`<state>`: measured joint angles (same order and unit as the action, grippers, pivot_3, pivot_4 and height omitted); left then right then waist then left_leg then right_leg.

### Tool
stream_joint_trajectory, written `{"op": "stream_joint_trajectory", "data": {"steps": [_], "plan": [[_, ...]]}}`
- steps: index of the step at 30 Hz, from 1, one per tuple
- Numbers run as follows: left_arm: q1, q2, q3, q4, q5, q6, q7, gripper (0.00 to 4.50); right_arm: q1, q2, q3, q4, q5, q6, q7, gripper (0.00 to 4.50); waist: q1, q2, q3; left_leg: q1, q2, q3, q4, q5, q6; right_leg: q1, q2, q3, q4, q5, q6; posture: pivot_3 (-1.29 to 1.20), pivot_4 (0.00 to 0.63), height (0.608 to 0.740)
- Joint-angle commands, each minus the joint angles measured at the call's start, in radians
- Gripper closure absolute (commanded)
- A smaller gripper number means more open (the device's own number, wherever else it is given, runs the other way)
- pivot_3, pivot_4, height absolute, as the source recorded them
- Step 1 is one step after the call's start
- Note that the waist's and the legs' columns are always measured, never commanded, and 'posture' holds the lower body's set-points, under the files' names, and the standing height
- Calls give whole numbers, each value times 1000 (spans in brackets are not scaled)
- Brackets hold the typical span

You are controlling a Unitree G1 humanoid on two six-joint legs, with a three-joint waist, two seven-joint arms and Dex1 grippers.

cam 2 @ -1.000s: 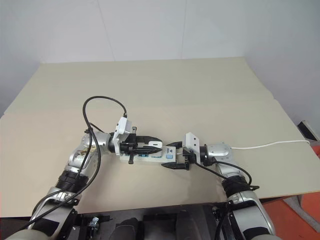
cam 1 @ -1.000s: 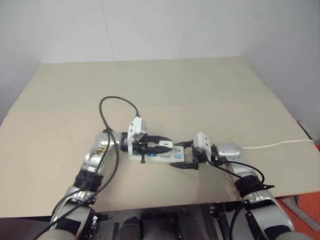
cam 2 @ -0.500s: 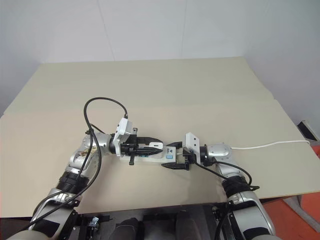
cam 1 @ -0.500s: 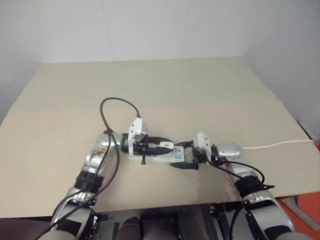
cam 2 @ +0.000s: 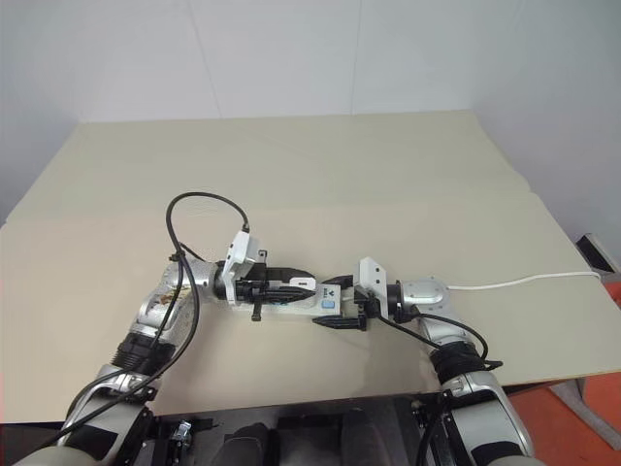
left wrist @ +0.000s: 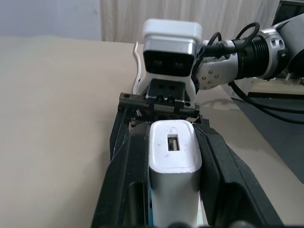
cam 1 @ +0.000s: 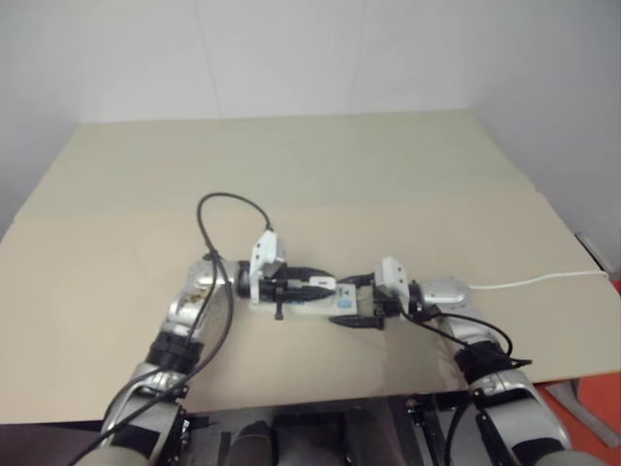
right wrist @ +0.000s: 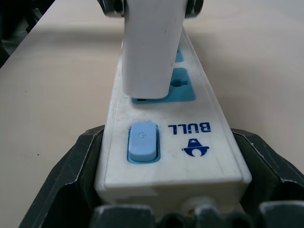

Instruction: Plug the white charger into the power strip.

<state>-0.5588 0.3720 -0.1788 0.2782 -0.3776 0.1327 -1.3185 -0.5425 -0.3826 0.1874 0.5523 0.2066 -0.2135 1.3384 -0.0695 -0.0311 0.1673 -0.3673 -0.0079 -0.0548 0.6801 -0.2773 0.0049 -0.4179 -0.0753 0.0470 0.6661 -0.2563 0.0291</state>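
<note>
My left gripper is going to release the white charger in the power strip's socket [cam 1: 318,302] [left wrist: 175,218] next to the blue end button.
The power strip [right wrist: 167,142] lies flat on the beige table, a white bar with blue socket faces and a blue end button [right wrist: 141,141]. My right gripper [cam 1: 355,303] is shut on its button end, one black finger [right wrist: 76,183] on each side. The white charger [left wrist: 174,159] stands upright over the socket beside the button, its lower end against the blue face [right wrist: 179,90]; its prongs are hidden. My left gripper [cam 1: 316,284] reaches in level from the other side and is shut on the charger [cam 1: 324,282], its fingers pressed against both flanks.
The strip's thin white cord [cam 1: 536,281] runs to the table's right edge. A black cable loop [cam 1: 233,206] arcs above my left forearm. The table's front edge [cam 1: 320,388] lies just below both arms. Bare beige tabletop [cam 1: 291,165] stretches behind the strip.
</note>
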Motion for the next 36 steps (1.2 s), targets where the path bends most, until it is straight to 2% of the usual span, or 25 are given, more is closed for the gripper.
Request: {"op": "stream_joint_trajectory", "data": {"steps": [1,14,27,33,36], "plan": [[-29,10,15,20,17,-22,0,3463,23,3,32,3,-33,13,0,1067,0,0,0,0,0,0,0,0,0,0,0,0,0,0,0,0,150,740],[25,47,-16,38,63,-95,-65,3463,27,0,31,-4,-31,17,-1,1067,-1,0,0,0,1,0,0,0,0,0,1,0,-1,1,0,0,150,740],[64,75,-20,99,90,-126,-49,3463,21,0,35,2,-29,16,4,1067,-1,1,-1,2,4,2,-2,0,0,1,3,0,-1,1,0,0,150,740],[64,85,-40,115,99,-142,-50,3463,22,-3,38,0,-26,16,1,1067,-1,1,-1,16,5,2,-5,-2,0,16,6,1,-7,1,0,0,150,740],[60,85,-43,112,95,-139,-52,3463,25,-4,39,-3,-25,17,0,1067,-1,2,-2,16,6,2,-5,-2,0,16,6,1,-8,1,0,0,150,740]]}}
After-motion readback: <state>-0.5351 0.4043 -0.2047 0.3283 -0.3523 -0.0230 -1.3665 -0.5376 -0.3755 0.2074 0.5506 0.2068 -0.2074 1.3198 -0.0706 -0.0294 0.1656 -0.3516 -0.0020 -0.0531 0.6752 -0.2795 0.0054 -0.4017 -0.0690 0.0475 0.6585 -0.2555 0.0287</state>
